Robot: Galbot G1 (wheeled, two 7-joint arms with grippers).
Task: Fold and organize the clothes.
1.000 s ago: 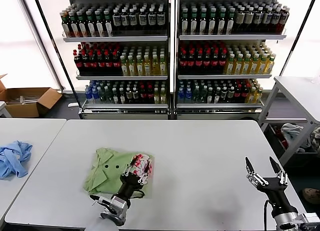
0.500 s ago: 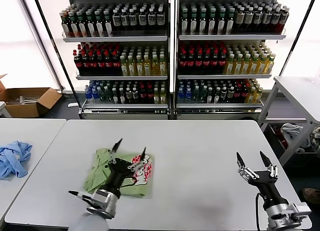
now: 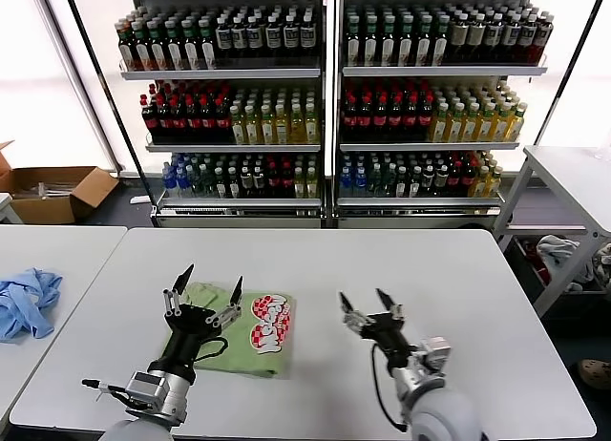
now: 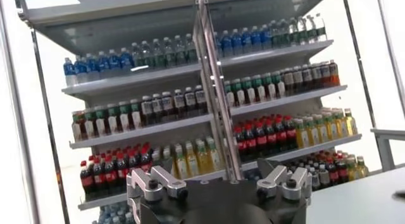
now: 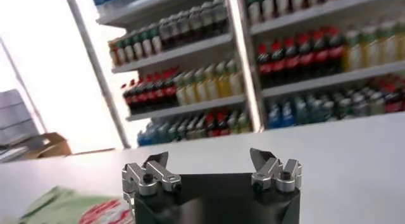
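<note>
My right gripper is to go next to the light green shirt's side edge (image 3: 289,333) by the red-and-white print and close there.
The clothes, a light green shirt (image 3: 260,359), lie folded into a compact rectangle on the white table (image 3: 430,264), front left of centre. Its red-and-white print (image 3: 270,325) faces up. My left gripper (image 3: 208,286) is raised above the shirt's left part, open, with nothing between its fingers. The left wrist view shows that gripper (image 4: 218,178) pointing at the drink shelves. My right gripper (image 3: 364,299) stands open to the right of the shirt, apart from it. In the right wrist view that gripper (image 5: 212,163) is empty, with a corner of the shirt (image 5: 66,206) beside it.
A crumpled light blue garment (image 3: 27,303) lies on the neighbouring table at the left. Shelves of bottles (image 3: 325,107) stand behind the table. A cardboard box (image 3: 52,193) sits on the floor at the far left, and another table (image 3: 573,174) stands at the right.
My left gripper has opened, let go of the shirt and risen, drifting left. My right gripper has travelled from the table's right front corner toward the middle, nearer the shirt.
</note>
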